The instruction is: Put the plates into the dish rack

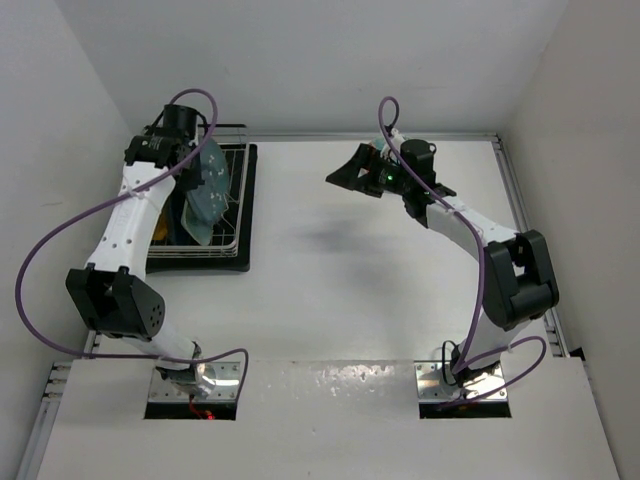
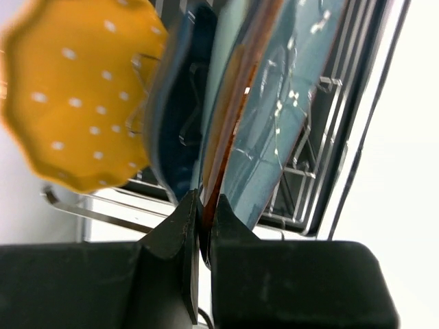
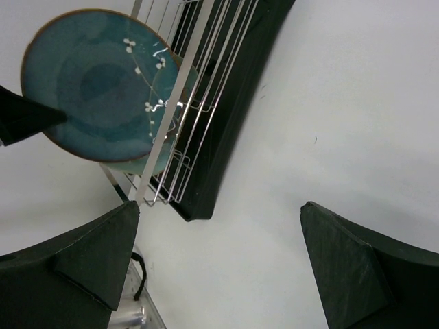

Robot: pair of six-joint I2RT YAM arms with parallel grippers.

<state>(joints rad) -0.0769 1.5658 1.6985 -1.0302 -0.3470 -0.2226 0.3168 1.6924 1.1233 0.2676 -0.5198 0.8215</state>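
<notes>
I will use my left gripper to set the floral plate down upright between the teal plate and the dish rack's open-table side [image 1: 216, 193] [image 2: 285, 113].
The dish rack [image 1: 236, 252] stands at the far left with plates upright in it. My left gripper [image 1: 185, 152] is over it, shut on the rim of the brown-edged teal-blue plate with white blossoms [image 2: 288, 103], which stands between the tines. Its jaws [image 2: 204, 209] pinch the rim edge. Beside it in the left wrist view stand the dark blue wavy-edged plate [image 2: 175, 116] and the yellow-orange dotted plate [image 2: 75, 89]. The right wrist view shows the floral plate [image 3: 96, 82] and the rack [image 3: 206, 89]. My right gripper [image 1: 348, 176] is open and empty above the table [image 3: 219, 257].
The rack's black tray [image 3: 233, 116] edges the white table [image 1: 380, 300]. White walls close in the left, back and right. Another teal plate's edge [image 3: 156, 163] shows behind the floral one.
</notes>
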